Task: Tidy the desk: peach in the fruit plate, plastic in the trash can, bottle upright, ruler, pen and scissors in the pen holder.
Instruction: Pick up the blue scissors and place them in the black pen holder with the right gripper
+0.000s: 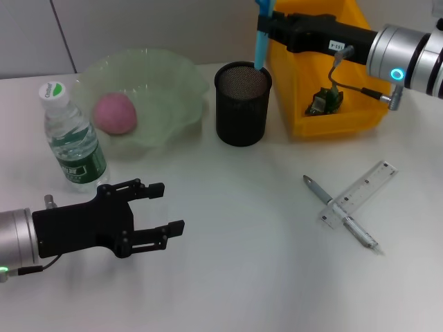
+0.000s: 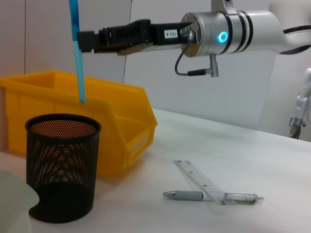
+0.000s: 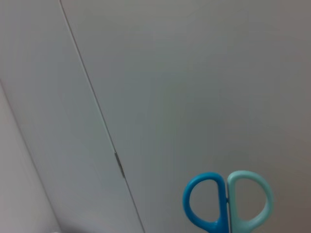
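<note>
I will let go of the blue scissors, now hanging point-down just above the holder, with my right gripper inside the black mesh pen holder (image 1: 252,87), toward the yellow trash can.
My right gripper (image 1: 265,26) is shut on the blue scissors (image 1: 260,50), which hang point-down just above the black mesh pen holder (image 1: 241,104). The left wrist view shows the scissors (image 2: 77,58) over the pen holder (image 2: 62,167), tip clear of its rim. Their handles (image 3: 226,201) show at the bottom of the right wrist view. The pink peach (image 1: 114,114) lies in the green fruit plate (image 1: 181,86). The bottle (image 1: 71,135) stands upright. The clear ruler (image 1: 360,194) lies across the pen (image 1: 344,216). A piece of plastic (image 1: 324,102) lies in the yellow trash can (image 1: 346,124). My left gripper (image 1: 170,207) is open at front left.
The yellow trash can (image 2: 119,121) stands just right of the pen holder. Ruler (image 2: 199,181) and pen (image 2: 209,196) lie on bare white table to the right of it. A grey wall runs along the table's back edge.
</note>
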Robot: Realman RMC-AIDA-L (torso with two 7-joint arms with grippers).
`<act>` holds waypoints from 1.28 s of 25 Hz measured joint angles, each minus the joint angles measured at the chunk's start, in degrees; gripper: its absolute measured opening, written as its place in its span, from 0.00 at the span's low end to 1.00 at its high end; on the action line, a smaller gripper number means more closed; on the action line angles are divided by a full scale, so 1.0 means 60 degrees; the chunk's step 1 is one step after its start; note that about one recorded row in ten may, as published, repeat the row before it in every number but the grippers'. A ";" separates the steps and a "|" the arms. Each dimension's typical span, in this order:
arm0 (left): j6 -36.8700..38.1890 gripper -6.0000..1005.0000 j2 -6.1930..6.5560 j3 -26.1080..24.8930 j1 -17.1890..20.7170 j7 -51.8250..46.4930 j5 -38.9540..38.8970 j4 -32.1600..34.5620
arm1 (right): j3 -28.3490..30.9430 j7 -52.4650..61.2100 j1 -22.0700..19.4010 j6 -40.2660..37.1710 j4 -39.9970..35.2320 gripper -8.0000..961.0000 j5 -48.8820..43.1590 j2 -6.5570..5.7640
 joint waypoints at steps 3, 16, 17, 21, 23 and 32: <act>0.0000 0.78 0.0001 0.0010 0.0000 0.0001 0.0027 -0.0001 | -0.0015 -0.0199 0.0066 0.0039 0.0259 0.24 0.0032 0.0015; 0.0022 0.78 0.0002 0.0018 0.0047 0.0026 0.0060 -0.0002 | -0.0020 -0.2259 0.0321 0.0587 0.1724 0.25 0.1107 0.0044; 0.0030 0.78 0.0002 0.0028 0.0053 0.0026 0.0060 -0.0001 | -0.0026 -0.2424 0.0370 0.0668 0.1877 0.24 0.1190 0.0044; 0.0061 0.78 0.0012 0.0050 0.0076 0.0026 0.0061 0.0016 | -0.0035 -0.2511 0.0422 0.0770 0.2028 0.24 0.1195 0.0044; 0.0061 0.78 0.0013 0.0052 0.0083 0.0026 0.0061 0.0022 | -0.0036 -0.2528 0.0433 0.0782 0.2081 0.24 0.1195 0.0050; 0.0118 0.78 0.0034 0.0074 0.0091 0.0083 0.0060 0.0029 | -0.0191 -0.2534 0.0446 0.0796 0.2121 0.26 0.1064 0.0059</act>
